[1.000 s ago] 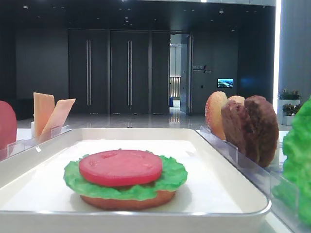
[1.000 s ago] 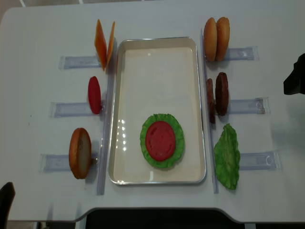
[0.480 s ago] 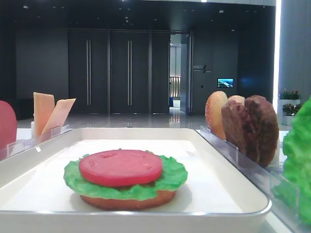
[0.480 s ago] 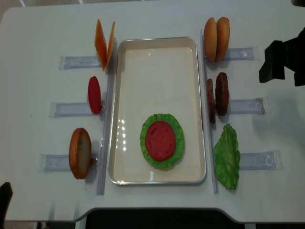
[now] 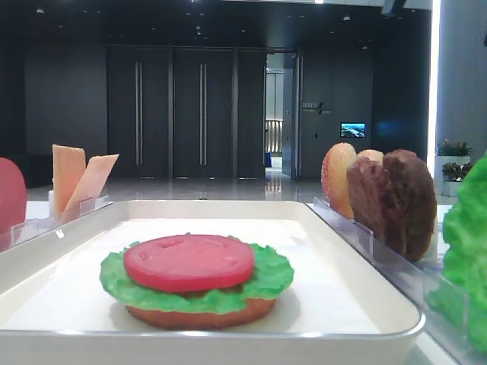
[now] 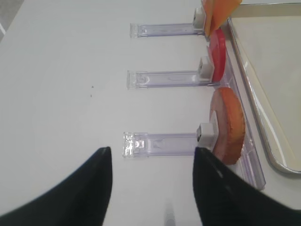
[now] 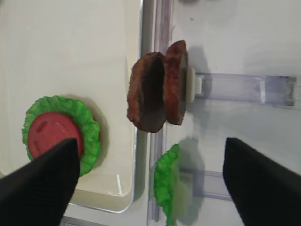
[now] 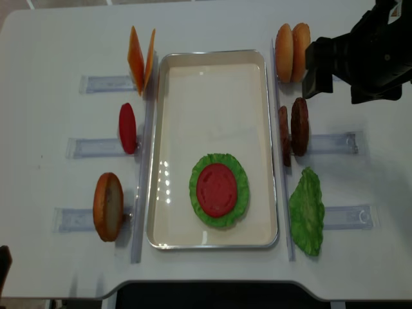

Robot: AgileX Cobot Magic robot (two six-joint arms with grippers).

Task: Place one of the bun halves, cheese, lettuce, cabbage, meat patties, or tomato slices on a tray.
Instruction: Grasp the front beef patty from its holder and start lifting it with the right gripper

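I should next close my right gripper on the upper edge of the meat patty (image 8: 284, 131) (image 7: 138, 90) standing closest to the tray, and leave the other patty in its rack.
The white tray (image 8: 212, 96) holds a stack: a bun half under lettuce (image 8: 239, 193) with a tomato slice (image 8: 217, 190) on top. Two meat patties (image 8: 299, 126) stand on edge in a rack right of the tray. My right gripper (image 8: 341, 87) hovers open above and right of them, and they show ahead of its jaws (image 7: 157, 92). My left gripper (image 6: 153, 183) is open over bare table, near a standing bun half (image 6: 228, 125). Cheese (image 8: 140, 59), a tomato slice (image 8: 127, 127), bun halves (image 8: 293, 44) and lettuce (image 8: 306, 211) stand in racks.
Clear plastic racks (image 8: 335, 143) line both long sides of the tray, three per side, close against its rim. The table's front edge (image 8: 206, 283) runs just below the tray. In the low exterior view the tray rim (image 5: 228, 334) fills the foreground.
My right arm has come in from the right edge, leftward and up the view, to beside the buns and patties. The left arm's dark sliver at bottom left has shrunk.
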